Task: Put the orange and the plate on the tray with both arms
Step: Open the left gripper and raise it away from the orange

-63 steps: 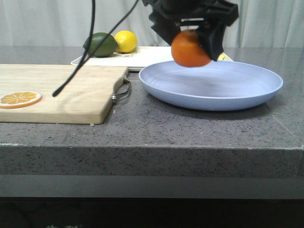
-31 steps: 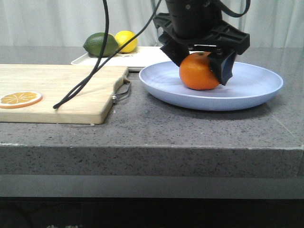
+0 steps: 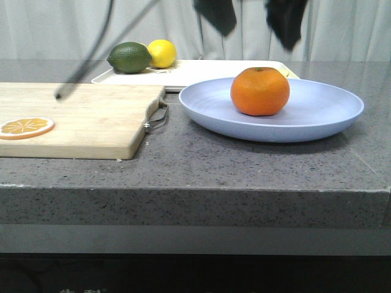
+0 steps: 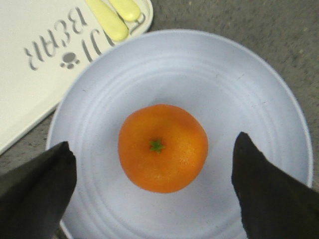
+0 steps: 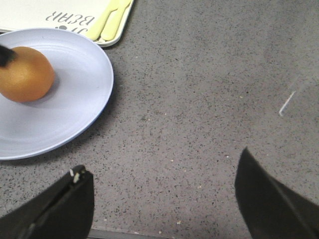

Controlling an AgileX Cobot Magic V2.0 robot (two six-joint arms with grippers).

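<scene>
The pale lavender-blue plate has a rim. Next, my right gripper closes on it at the side (image 3: 360, 110) (image 5: 112, 79) farthest from the cutting board.
The orange (image 3: 259, 91) rests by itself in the middle of the pale lavender-blue plate (image 3: 317, 116), stem dimple up. The plate stands on the grey table, just in front of the cream-white tray (image 3: 201, 70). My left gripper (image 3: 258, 38) hangs open above the orange, touching nothing. In the left wrist view the orange (image 4: 163, 148) lies between the spread fingers of the left gripper (image 4: 153, 142) on the plate (image 4: 239, 74), with a corner of the tray (image 4: 25, 99) beside it. My right gripper (image 5: 162, 162) is open over bare table, off to the side of the plate (image 5: 75, 94) and orange (image 5: 25, 74).
A wooden cutting board (image 3: 79, 110) with an orange slice (image 3: 25, 127) lies left of the plate. A green fruit (image 3: 129, 57) and a lemon (image 3: 161, 52) sit at the tray's far left. Yellow utensils (image 4: 107, 20) lie on the tray corner nearest the plate. A black cable (image 3: 85, 64) hangs over the board.
The left gripper came down with the orange, set it on the plate, opened, and rose clear of it. The orange now sits free.
</scene>
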